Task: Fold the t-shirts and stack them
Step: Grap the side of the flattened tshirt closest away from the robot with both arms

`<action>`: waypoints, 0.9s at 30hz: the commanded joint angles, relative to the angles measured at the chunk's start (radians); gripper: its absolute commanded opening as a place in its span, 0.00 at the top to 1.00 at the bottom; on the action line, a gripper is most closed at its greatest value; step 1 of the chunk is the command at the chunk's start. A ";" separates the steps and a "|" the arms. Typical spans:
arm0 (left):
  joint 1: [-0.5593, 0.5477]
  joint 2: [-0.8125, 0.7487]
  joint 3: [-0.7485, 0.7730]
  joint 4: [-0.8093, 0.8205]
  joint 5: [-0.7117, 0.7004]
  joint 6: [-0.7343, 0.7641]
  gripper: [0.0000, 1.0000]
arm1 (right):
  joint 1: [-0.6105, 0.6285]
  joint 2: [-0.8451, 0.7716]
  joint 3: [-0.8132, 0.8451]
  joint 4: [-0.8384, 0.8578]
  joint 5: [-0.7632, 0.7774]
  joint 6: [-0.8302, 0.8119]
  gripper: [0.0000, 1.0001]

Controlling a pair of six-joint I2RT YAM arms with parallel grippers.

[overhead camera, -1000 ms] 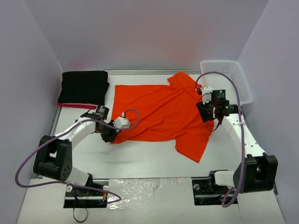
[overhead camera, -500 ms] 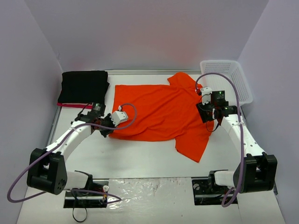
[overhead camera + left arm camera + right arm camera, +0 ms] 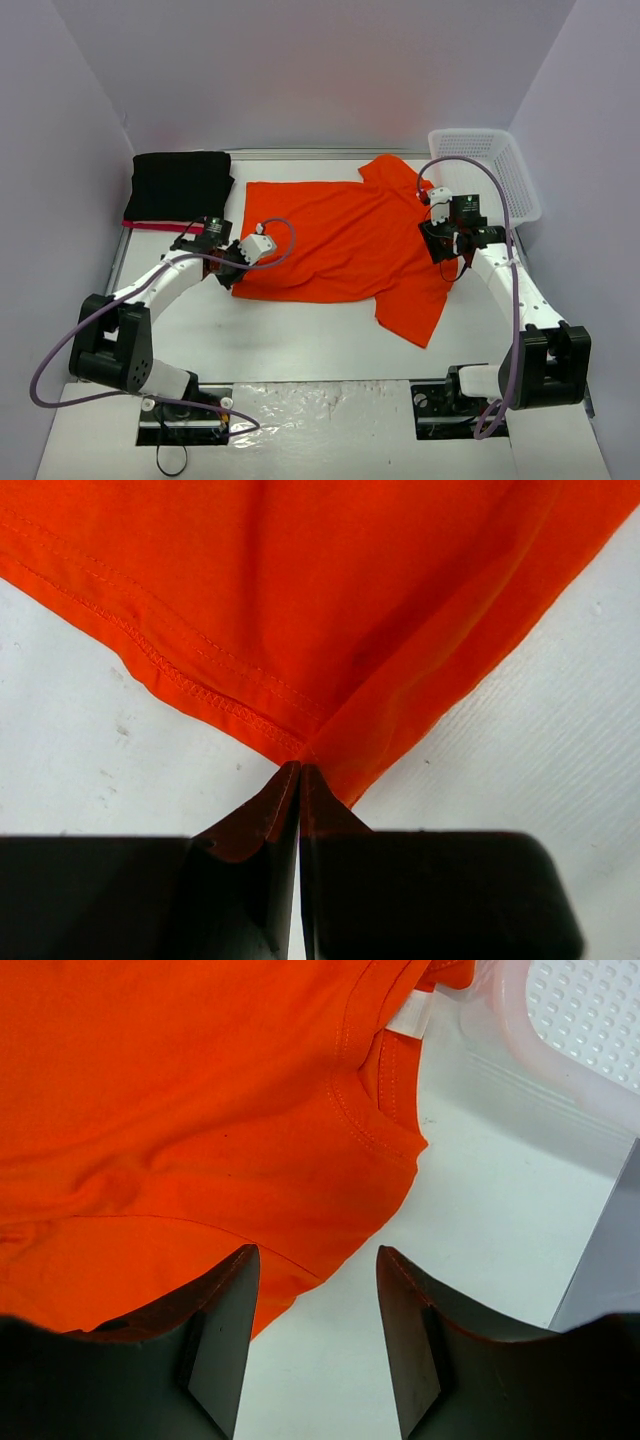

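My left gripper pinches beside the orange t-shirt's folded corner on its hem, so next I open, shift across and take the whole corner (image 3: 347, 788) before lifting.
A bright orange t-shirt (image 3: 340, 240) lies spread across the middle of the table, collar towards the right. My left gripper (image 3: 233, 280) is at its near left hem corner, and the left wrist view shows the left gripper (image 3: 300, 767) shut on that corner of the orange t-shirt (image 3: 330, 610). My right gripper (image 3: 443, 248) hovers over the shirt's right edge. In the right wrist view it (image 3: 315, 1252) stands open, nothing between its fingers, with the orange t-shirt (image 3: 180, 1110) and its collar just ahead. A folded black t-shirt (image 3: 180, 185) rests on a pink-red t-shirt (image 3: 150, 226) at the far left.
A white mesh basket (image 3: 470, 133) stands at the far right corner, close behind the right gripper; the basket's rim (image 3: 520, 1040) shows in the right wrist view. Grey walls close in the table on three sides.
My left gripper has drawn the shirt's near left corner a little away from the front edge. The right gripper has barely moved.
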 commanded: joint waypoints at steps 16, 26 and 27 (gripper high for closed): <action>-0.009 0.141 0.027 0.014 -0.027 0.041 0.98 | -0.008 0.028 -0.018 0.023 0.000 0.019 0.55; -0.020 0.034 0.052 -0.063 -0.040 0.044 0.93 | -0.008 0.023 -0.027 0.025 -0.004 0.020 0.54; -0.021 0.005 0.058 -0.076 -0.044 0.044 0.89 | -0.007 0.022 -0.030 0.025 -0.007 0.020 0.54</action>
